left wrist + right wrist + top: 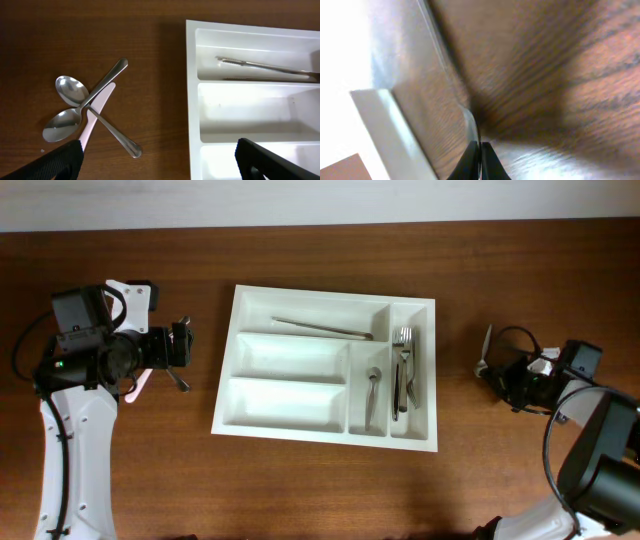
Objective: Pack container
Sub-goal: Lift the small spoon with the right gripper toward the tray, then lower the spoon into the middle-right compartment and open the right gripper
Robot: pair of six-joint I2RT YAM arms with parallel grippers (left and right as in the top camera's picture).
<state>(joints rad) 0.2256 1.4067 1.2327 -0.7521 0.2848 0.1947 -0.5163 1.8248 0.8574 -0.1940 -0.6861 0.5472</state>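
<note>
Next, my right gripper lets go of the metal utensil between the tray's spoon and the empty lower compartments [360, 397].
The container [325, 292] is a large white cutlery tray at the table's middle; its left rim [192, 100] shows in the left wrist view. It holds a knife [320, 328] in the top long compartment, a spoon [372, 392] and forks [405, 350] in the two vertical ones. My left gripper [183, 343] [157, 150] hangs open left of the tray, just beside two crossed spoons [92, 107] lying on a pink flat piece [97, 105]. My right gripper [492, 372] [480, 150] is right of the tray, shut on a small metal spoon [427, 75] that sticks out from it.
The two lower long compartments [290, 402] of the tray hold nothing. Bare brown wood table [320, 490] surrounds the tray. A pale wall strip [320, 200] runs along the table's far edge.
</note>
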